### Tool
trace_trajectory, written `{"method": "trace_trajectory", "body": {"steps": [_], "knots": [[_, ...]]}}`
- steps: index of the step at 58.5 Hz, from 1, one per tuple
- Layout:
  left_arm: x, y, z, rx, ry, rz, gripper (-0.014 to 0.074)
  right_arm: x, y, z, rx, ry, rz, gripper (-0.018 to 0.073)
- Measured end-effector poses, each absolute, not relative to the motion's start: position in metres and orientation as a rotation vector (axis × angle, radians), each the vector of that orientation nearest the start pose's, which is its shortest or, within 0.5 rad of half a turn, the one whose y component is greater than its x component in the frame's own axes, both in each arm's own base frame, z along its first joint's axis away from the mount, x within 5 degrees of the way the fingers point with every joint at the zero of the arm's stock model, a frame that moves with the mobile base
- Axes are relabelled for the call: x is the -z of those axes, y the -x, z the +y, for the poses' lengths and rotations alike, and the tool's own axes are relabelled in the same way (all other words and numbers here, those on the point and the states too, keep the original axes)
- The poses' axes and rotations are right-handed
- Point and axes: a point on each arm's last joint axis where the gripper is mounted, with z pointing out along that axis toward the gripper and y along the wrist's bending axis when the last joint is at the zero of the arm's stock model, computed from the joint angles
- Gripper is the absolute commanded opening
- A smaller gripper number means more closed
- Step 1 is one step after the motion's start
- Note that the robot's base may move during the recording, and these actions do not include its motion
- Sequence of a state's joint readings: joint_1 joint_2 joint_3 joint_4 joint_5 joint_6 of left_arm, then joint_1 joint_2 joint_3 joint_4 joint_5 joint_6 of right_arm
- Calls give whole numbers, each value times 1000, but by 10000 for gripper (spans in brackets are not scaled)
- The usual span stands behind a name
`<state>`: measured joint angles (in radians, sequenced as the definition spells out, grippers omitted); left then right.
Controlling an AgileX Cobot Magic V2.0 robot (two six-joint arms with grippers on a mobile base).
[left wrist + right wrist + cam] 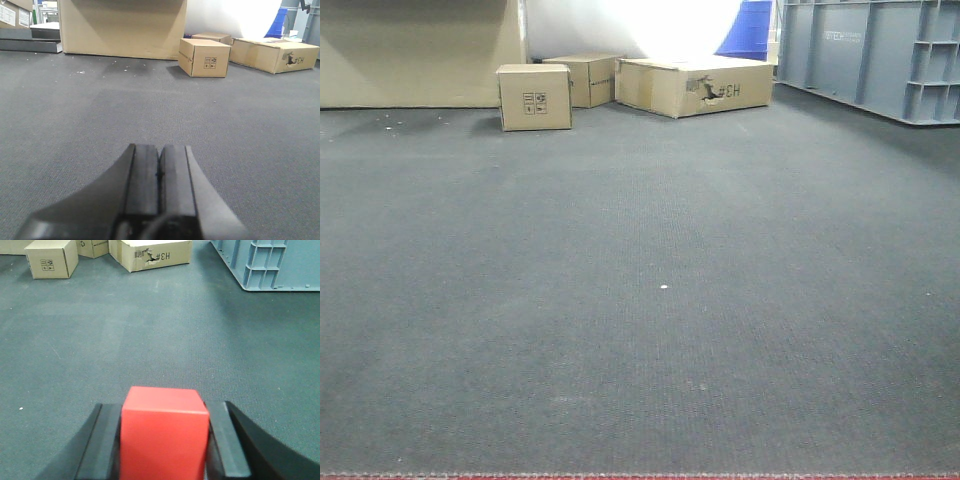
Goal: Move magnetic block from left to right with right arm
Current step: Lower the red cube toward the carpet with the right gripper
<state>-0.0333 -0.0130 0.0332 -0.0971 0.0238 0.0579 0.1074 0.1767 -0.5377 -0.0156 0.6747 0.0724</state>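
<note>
Next, my right gripper puts the magnetic block down on the grey carpet (687,259) (38,404) just beyond the small white speck.
The magnetic block (164,432), a bright red cube, sits between the black pads of my right gripper (165,410), which is shut on it, both pads pressed against its sides above the grey carpet. My left gripper (160,152) is shut, its two black pads meeting with nothing between them, low over the carpet. Neither gripper nor the block appears in the exterior front view.
Brown cardboard boxes (534,96) (692,85) stand at the far edge of the grey carpet (640,300), also in both wrist views as boxes (204,57) (52,258). A large grey-blue plastic crate (870,55) (267,262) stands at the far right.
</note>
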Motion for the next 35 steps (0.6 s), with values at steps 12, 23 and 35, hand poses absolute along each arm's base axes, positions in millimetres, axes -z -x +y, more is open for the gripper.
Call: {"method": "trace_trajectory", "body": {"steps": [12, 23, 35], "knots": [[-201, -57, -2, 60, 3, 1528, -126, -319, -34, 3, -111, 35, 1798, 224], [-201, -57, -2, 60, 3, 1528, -126, -323, -34, 3, -109, 41, 1796, 224], [-201, -57, -2, 60, 3, 1528, -126, -358, -51, 13, -170, 196, 1800, 224]]}}
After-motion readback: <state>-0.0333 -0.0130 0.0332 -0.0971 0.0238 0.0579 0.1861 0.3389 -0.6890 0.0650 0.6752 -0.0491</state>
